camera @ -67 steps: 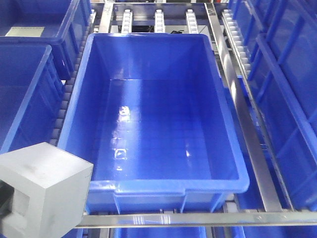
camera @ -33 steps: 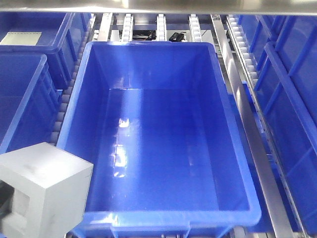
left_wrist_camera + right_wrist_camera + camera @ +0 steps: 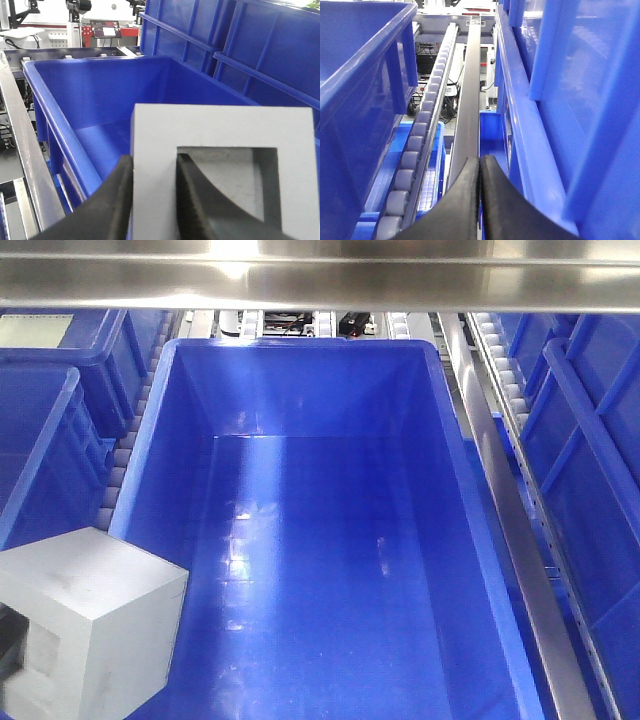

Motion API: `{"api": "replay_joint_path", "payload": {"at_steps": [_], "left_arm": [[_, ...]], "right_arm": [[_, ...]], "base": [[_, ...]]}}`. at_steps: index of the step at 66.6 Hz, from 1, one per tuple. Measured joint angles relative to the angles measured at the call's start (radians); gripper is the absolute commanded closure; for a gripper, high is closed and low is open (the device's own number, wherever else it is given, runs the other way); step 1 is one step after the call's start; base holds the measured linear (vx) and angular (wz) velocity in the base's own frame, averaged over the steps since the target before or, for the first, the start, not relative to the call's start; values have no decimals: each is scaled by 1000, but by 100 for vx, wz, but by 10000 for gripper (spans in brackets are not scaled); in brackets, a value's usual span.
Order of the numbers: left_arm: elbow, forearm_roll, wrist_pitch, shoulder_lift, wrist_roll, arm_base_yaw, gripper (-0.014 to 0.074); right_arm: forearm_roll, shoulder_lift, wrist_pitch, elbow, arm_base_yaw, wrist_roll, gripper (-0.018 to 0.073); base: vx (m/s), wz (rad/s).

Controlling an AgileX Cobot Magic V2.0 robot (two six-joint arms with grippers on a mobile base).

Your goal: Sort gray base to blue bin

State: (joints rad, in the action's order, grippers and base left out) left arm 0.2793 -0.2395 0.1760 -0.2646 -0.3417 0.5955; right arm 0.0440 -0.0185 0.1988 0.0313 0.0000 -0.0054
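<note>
Next, I release the gray base with my left gripper on the middle of the blue bin's bare bottom [image 3: 298,568].
The gray base [image 3: 85,625] hangs at the lower left of the front view, beside the near left corner of the blue bin [image 3: 150,430]. In the left wrist view the gray base [image 3: 220,125] fills the lower right, its square recessed window facing the camera. My left gripper [image 3: 154,170] is shut on the block's left wall, one finger outside and one inside the window. Behind it lies the blue bin [image 3: 85,90], its floor bare. My right gripper [image 3: 480,167] is shut with nothing in it, above a metal rail between crates.
Other blue crates [image 3: 45,430] stand left and right [image 3: 590,470] of the bin on roller tracks [image 3: 420,135]. A steel shelf beam [image 3: 320,280] crosses the top of the front view. A metal rail [image 3: 510,530] runs along the bin's right side.
The front view has moved forward over the bin, which now fills more of the picture; the steel beam has come into view at the top. The gray base keeps its place in the view.
</note>
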Motion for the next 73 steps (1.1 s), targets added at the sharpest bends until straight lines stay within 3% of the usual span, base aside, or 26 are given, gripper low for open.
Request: {"api": "replay_joint_path", "payload": {"at_steps": [73], "left_arm": [[0,0,0,0,0,0,603]], "right_arm": [[0,0,0,0,0,0,564]], "base": [[1,0]]}}
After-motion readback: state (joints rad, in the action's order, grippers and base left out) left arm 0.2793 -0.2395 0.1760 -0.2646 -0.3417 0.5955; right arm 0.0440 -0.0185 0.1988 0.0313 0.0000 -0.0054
